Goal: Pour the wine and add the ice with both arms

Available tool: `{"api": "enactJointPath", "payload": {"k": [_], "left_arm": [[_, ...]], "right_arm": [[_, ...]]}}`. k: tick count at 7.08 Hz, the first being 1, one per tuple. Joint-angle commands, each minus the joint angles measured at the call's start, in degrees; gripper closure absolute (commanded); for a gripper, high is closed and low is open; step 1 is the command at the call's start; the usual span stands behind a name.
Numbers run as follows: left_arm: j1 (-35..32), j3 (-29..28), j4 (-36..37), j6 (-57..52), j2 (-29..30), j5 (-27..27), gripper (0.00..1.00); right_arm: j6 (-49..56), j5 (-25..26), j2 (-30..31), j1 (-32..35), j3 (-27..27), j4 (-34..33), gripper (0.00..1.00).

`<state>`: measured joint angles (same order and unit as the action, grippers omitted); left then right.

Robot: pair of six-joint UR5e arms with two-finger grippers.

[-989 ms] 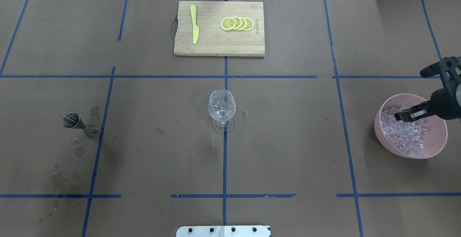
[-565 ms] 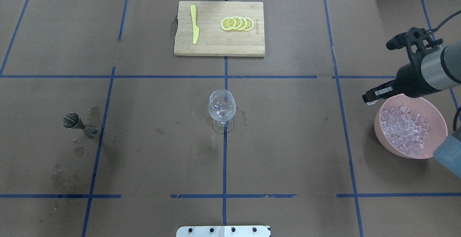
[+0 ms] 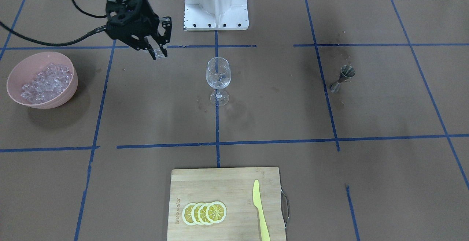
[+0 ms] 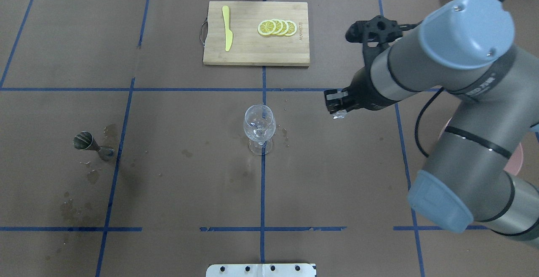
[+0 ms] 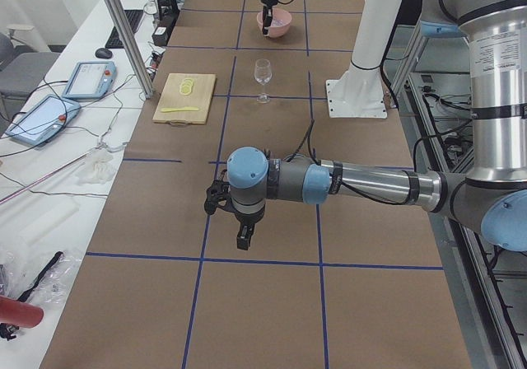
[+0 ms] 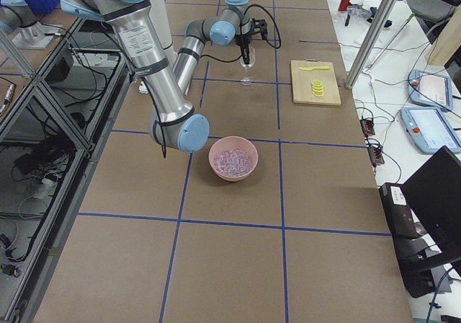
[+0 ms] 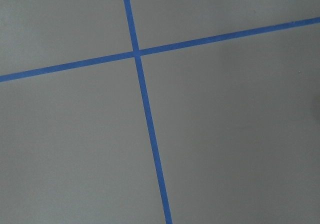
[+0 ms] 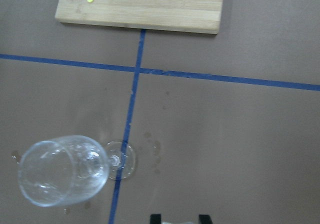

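The ice cube, now in the air beside the glass, will be released by my right gripper inside the bowl of the wine glass [image 3: 218,73] [image 8: 75,168], which has some clear liquid in it.
My right gripper [image 4: 337,109] hangs in the air to the right of the wine glass [image 4: 260,125], which has some clear liquid in it. It is shut on one small clear ice cube [image 3: 158,53]. In the right wrist view the glass [image 8: 62,170] is lower left and the fingertips [image 8: 155,218] sit at the bottom edge. The heaped ice [image 3: 45,80] lies in a pink bowl [image 3: 69,87] well behind the gripper; the bowl also shows in the exterior right view [image 6: 216,166]. My left gripper [image 5: 244,237] shows only in the exterior left view, high over bare table; I cannot tell if it is open or shut.
A steel jigger [image 4: 86,141] stands left of the glass among wet spots. A wooden cutting board [image 4: 252,54] at the far side carries lemon slices [image 4: 277,27] and a yellow knife [image 4: 228,28]. The white stand base [image 3: 216,17] is at the near edge.
My right gripper rose out of the ice bowl and swung left across the table, stopping near the wine glass. The glass, jigger and board stayed put.
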<state>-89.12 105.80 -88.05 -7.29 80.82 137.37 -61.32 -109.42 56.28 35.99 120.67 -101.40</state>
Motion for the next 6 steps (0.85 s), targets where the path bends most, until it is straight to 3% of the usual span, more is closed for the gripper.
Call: {"api": "enactJointPath", "payload": {"k": [1,3,6], "left_arm": [[0.0,0.0,0.0,0.0,0.0,0.0,0.0],[0.0,-0.2,0.0,0.1,0.0,0.0,0.0],[0.0,-0.2,0.0,0.0,-0.2,0.0,0.0]], "right_arm": [[-5.5,6.8,-10.3,-5.3,-5.6,-3.9,1.0],[-7.4,11.6,-13.3,-8.6,-9.3,-3.9,1.0],[-7.0,13.4,-13.9,-10.1,-10.9,-3.6,1.0]]}}
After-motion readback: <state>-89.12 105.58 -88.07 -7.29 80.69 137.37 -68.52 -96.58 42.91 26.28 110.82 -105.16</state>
